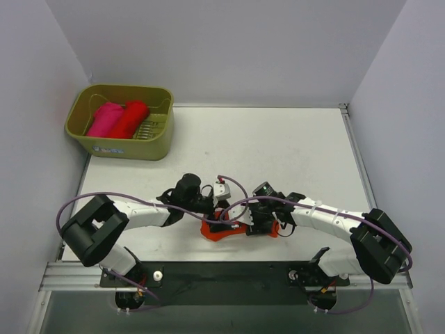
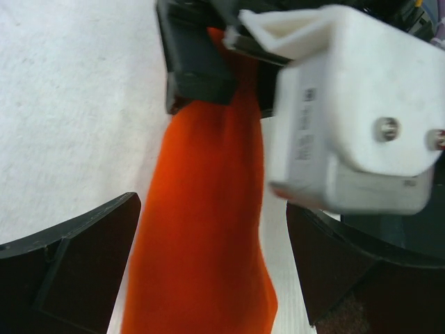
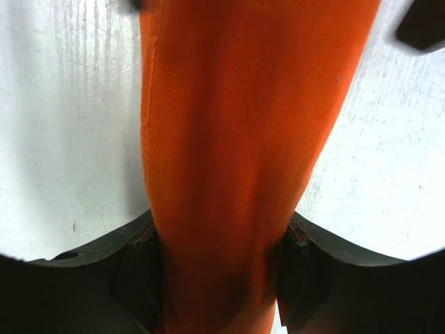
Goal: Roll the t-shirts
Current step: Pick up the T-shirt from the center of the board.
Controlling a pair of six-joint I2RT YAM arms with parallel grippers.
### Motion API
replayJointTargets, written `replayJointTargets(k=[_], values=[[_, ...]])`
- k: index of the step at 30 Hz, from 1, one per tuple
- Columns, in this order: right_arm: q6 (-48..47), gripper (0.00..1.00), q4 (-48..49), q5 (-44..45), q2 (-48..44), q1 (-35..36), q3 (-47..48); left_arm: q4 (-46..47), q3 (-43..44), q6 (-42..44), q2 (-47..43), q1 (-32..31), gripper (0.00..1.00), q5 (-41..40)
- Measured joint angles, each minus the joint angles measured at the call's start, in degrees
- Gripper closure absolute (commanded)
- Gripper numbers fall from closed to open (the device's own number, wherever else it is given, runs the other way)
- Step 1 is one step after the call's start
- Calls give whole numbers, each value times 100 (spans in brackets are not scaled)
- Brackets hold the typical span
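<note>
My open left gripper surrounds the orange t-shirt's end; it should move in, grip the t-shirt's middle (image 1: 240, 229), then go to the basket.
The orange t-shirt (image 1: 221, 232) lies as a narrow roll near the table's front edge, between both grippers. My right gripper (image 1: 259, 221) is shut on it: in the right wrist view its fingers (image 3: 139, 271) press both sides of the orange cloth (image 3: 243, 139). My left gripper (image 1: 221, 214) is open around the roll's other end; in the left wrist view the orange cloth (image 2: 201, 229) runs between its spread fingers (image 2: 90, 257), with a gap on the right side. The red t-shirt (image 1: 132, 118) and the magenta-pink t-shirt (image 1: 104, 120) lie rolled in the basket.
The olive-green plastic basket (image 1: 156, 142) stands at the table's back left corner. The right gripper's white body (image 2: 348, 111) fills the upper right of the left wrist view, very close to my left fingers. White walls enclose the table on three sides.
</note>
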Motion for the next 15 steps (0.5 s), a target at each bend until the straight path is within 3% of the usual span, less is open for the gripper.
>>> replayJointTargets(k=[8,15], values=[[-109,48,37,-61,-39,-20,-52,820,-212,341,197,-647,3,-673],[-177,49,20,-57,-72,-22,-76,1097,-284,927,341,-702,3,-979]])
